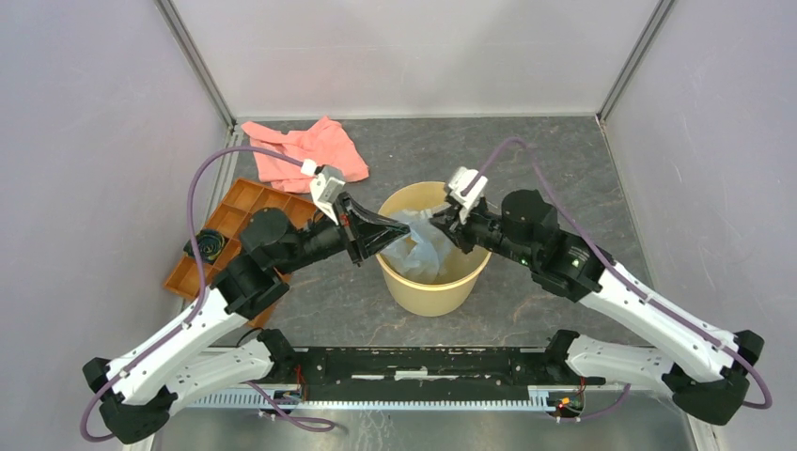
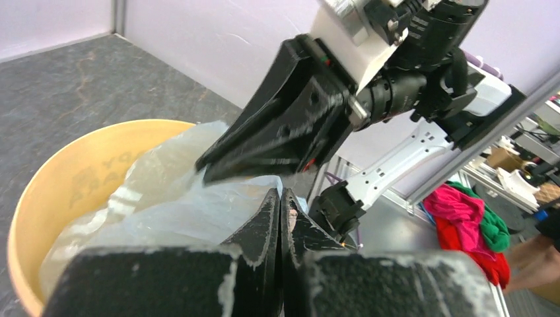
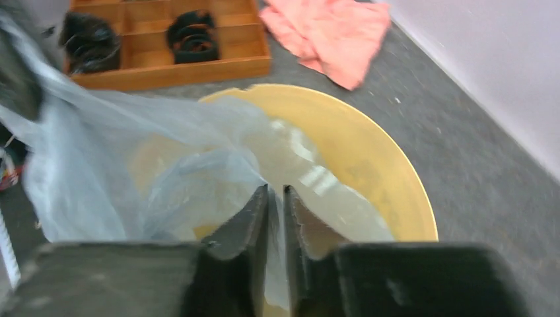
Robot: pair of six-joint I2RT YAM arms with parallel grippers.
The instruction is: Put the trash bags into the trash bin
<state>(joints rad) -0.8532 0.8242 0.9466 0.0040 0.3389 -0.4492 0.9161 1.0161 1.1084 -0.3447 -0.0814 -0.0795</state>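
The trash bag is bunched between the robot's close grippers, so the right gripper needs to lift its side while the left gripper opens and takes the film's front fold (image 1: pixel 420 261).
The trash bin (image 1: pixel 425 299) is a pale yellow bucket standing mid-table between the arms. The trash bag (image 1: pixel 423 246), thin pale blue-grey film, lies crumpled inside it and rises above the rim. My left gripper (image 1: pixel 383 235) reaches over the bin's left rim, its jaws shut at the film's edge (image 2: pixel 280 193), and the bag (image 3: pixel 132 152) is pulled up toward it. From the right, my right gripper (image 1: pixel 440 221) comes in over the bin. Its jaws (image 3: pixel 276 188) stand a narrow slit apart with film pinched between them. The bin's bottom is hidden by the bag (image 2: pixel 178 205).
An orange compartmented tray (image 1: pixel 240 202) holding black coiled items (image 1: pixel 209 246) lies left of the bin, under the left arm. A salmon-pink cloth (image 1: pixel 305 150) sits at the back left. Grey walls close in the table on three sides.
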